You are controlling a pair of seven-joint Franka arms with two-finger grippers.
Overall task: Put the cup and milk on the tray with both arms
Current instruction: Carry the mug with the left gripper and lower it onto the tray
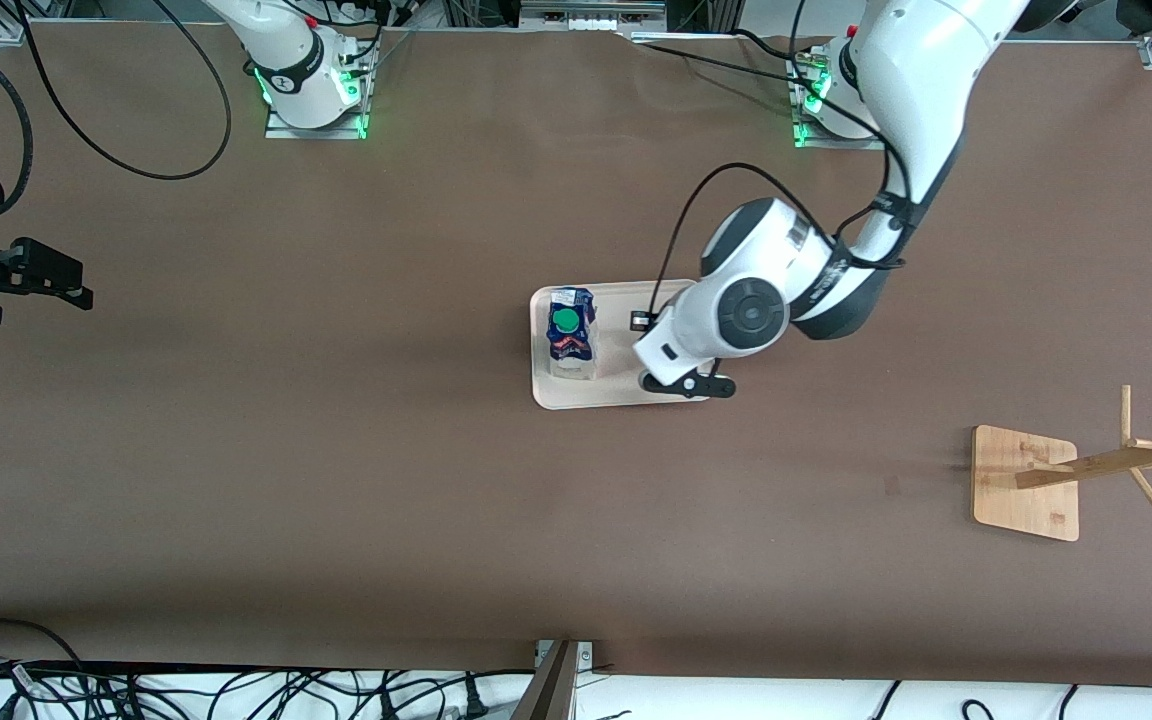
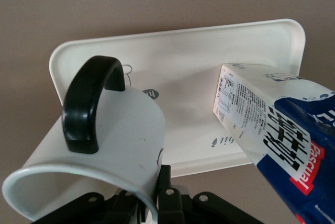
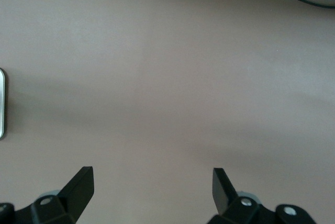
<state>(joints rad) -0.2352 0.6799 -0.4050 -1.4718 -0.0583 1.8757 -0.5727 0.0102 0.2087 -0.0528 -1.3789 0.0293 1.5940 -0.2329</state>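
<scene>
I should set the cup down with my left gripper on the tray's open end (image 1: 670,338) (image 2: 129,114), next to the milk. The cup is now over the tray.
The cream-white tray (image 1: 616,392) lies at the table's middle. The milk (image 1: 571,335) stands on it, at the end toward the right arm. My left gripper (image 1: 686,382) is over the tray's other end, and its wrist hides the cup in the front view. In the left wrist view my left gripper (image 2: 159,182) is shut on the wall of the white cup (image 2: 104,145), black handle (image 2: 89,103) facing the camera, over the tray (image 2: 183,62) beside the milk (image 2: 277,119). I cannot tell if the cup touches the tray. My right gripper (image 1: 76,285) waits open and empty over bare table at the right arm's end, as the right wrist view (image 3: 153,179) shows.
A bare wooden stand (image 1: 1026,482) sits toward the left arm's end, nearer the front camera than the tray. Black cables trail along the table's edges by the right arm's base (image 1: 136,120) and past the front edge.
</scene>
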